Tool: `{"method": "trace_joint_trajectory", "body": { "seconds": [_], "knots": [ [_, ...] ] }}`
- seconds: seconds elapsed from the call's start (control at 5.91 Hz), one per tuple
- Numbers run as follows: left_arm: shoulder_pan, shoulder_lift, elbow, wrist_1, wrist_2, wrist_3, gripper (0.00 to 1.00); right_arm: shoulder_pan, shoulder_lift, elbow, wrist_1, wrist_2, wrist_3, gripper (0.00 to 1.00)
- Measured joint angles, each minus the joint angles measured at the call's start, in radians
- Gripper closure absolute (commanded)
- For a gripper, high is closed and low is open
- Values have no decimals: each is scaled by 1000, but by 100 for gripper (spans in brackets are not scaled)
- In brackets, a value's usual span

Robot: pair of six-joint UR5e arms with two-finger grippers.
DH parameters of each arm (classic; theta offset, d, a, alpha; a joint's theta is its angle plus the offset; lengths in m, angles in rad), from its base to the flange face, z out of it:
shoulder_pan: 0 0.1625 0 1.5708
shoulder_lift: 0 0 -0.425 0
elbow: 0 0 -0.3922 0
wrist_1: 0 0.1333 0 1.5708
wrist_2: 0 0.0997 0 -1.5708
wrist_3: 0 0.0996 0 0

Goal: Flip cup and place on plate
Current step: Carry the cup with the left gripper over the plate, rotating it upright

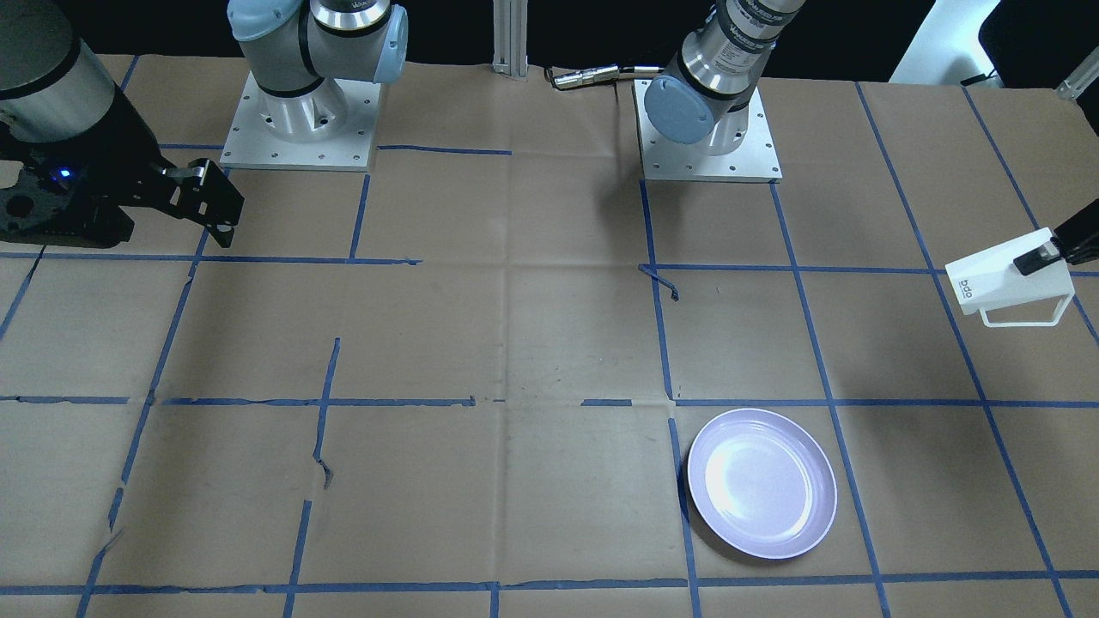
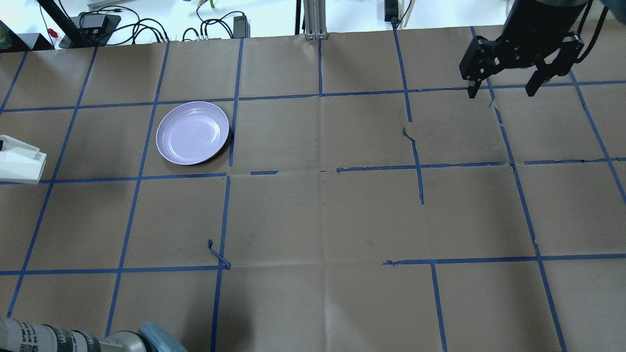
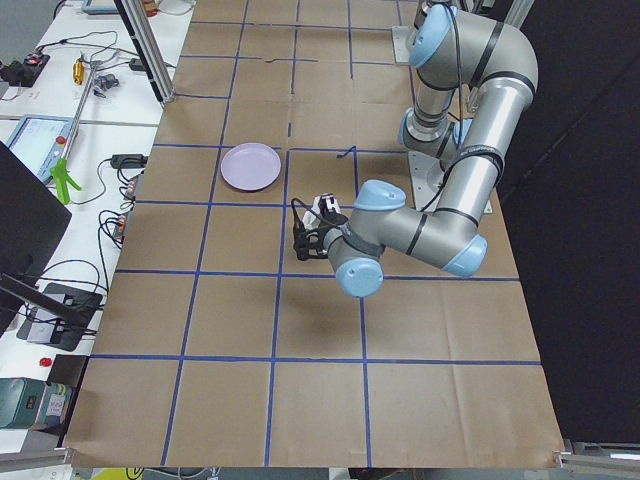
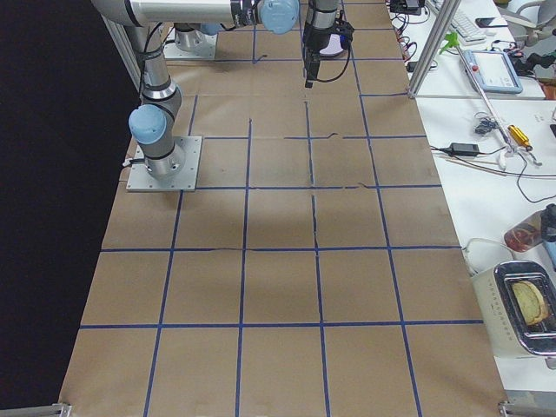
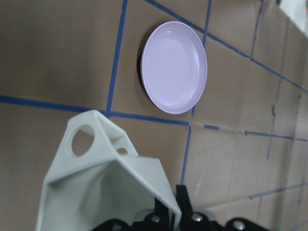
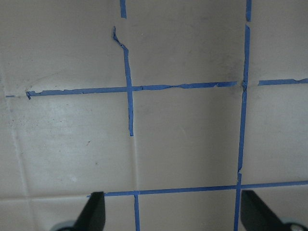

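I need to let go of the white faceted cup with my left gripper near the middle of the pale lavender plate [image 1: 770, 487] [image 5: 173, 68].
The white faceted cup [image 1: 1000, 287] hangs tilted on its side above the table, handle downward, in my left gripper [image 1: 1036, 257], which is shut on its wall. It also shows at the left edge of the overhead view [image 2: 20, 164] and fills the lower left of the left wrist view [image 5: 103, 180]. The pale lavender plate [image 1: 762, 483] lies empty on the table, apart from the cup; it also shows in the overhead view [image 2: 193, 132] and the left wrist view [image 5: 174, 67]. My right gripper [image 2: 503, 90] is open and empty, high over the far right of the table.
Brown paper with a blue tape grid [image 2: 320, 171] covers the table. The two arm bases [image 1: 300, 120] stand at the robot's side. Cables and devices [image 2: 146, 27] lie beyond the far edge.
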Motion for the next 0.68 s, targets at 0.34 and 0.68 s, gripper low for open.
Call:
{"method": "trace_joint_trajectory", "body": {
  "seconds": [0.34,0.68],
  "knots": [
    [-341,10,0,318,215,-350,100,0,0,0,-1,0,0,0],
    [-639,-23,-4,506,423,-556,100,0,0,0,-1,0,0,0]
  ]
}}
